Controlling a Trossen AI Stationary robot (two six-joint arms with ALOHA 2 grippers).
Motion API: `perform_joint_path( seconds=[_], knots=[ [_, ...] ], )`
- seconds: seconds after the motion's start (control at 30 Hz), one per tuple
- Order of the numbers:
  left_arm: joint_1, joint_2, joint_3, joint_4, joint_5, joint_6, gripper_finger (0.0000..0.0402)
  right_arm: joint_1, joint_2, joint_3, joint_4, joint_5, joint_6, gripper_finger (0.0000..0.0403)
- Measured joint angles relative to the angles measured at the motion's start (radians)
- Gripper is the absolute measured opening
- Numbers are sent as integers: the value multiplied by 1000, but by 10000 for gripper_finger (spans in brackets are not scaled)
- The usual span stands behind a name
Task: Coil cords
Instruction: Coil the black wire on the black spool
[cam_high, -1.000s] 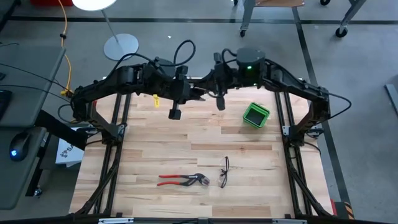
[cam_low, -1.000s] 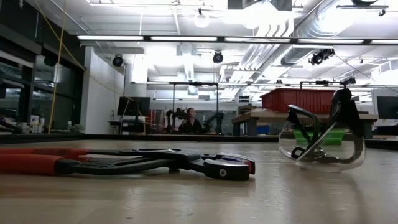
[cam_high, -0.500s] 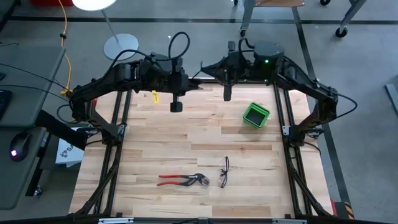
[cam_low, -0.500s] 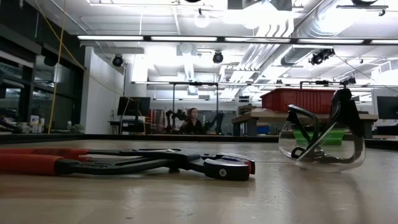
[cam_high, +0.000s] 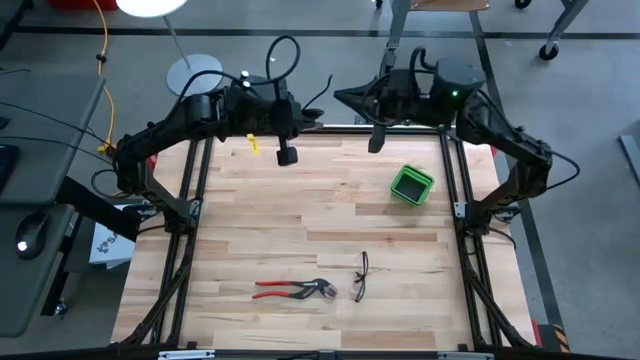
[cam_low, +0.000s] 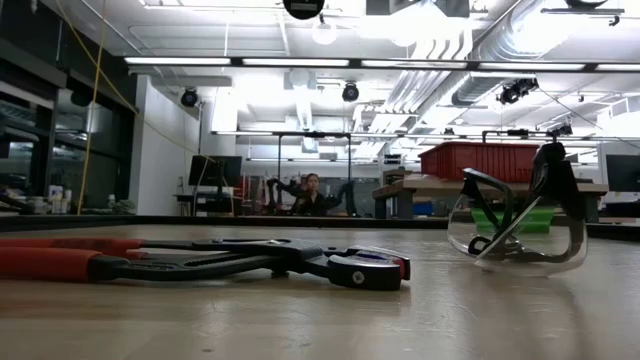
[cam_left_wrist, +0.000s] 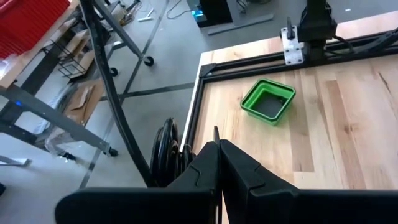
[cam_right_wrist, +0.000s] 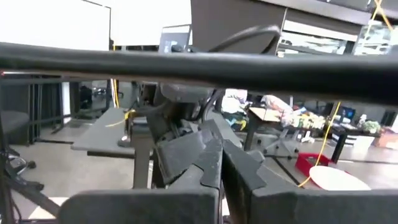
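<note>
The loose end of the cord stands clear of my right gripper's shut, empty fingers, so I will open them, close them around the cord (cam_high: 321, 96) and pull it taut.
Both arms are raised over the table's far edge, their grippers pointing at each other. The cord shows as a thin black arc (cam_high: 321, 93) between them, clear of the table. In the left wrist view, black loops (cam_left_wrist: 166, 152) hang just beside my shut left gripper (cam_left_wrist: 218, 148), also seen from above (cam_high: 312, 124). My right gripper (cam_high: 338, 97) is shut too (cam_right_wrist: 221, 152), level, a little farther back than the left one. Nothing shows between its fingers. My left gripper's shut fingertips have a thin black sliver of the cord (cam_left_wrist: 216, 132) standing up between them. The fingers slant down toward the table's right. The loops hang beside the fingers, lifted clear. My right gripper: I cannot tell whether it touches the cord.
A green square bin (cam_high: 411, 185) stands at the far right. Red-handled pliers (cam_high: 293, 290) and safety glasses (cam_high: 360, 277) lie near the front edge. A small yellow piece (cam_high: 251, 147) hangs from the left arm. A person sits in the room behind (cam_low: 312, 195).
Both grippers have risen and drawn back toward the table's far edge, staying shut. The right one has gone higher and tipped up to level. The thin cord has gone up with them and now arcs between them.
</note>
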Motion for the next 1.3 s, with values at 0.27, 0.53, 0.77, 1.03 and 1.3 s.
perform_joint_path(
  seconds=[0.27, 0.53, 0.77, 1.03, 1.3],
  knots=[
    [-1, 0, 0, 0, 2, 55, 0, 6, 0, -1, -59, 67, 73, 0],
    [-28, -3, 0, 2, -57, 147, 0, 6, 1, -1, -133, 164, 84, 64],
    [-64, -7, 0, 7, -130, 201, 0, 5, 24, -2, -141, 252, 121, 184],
    [-73, -7, 0, 8, -153, 220, 0, 5, 49, -2, -132, 247, 140, 213],
    [-73, -7, 0, 9, -161, 221, 0, 10, 52, -2, -141, 250, 144, 117]
  ],
)
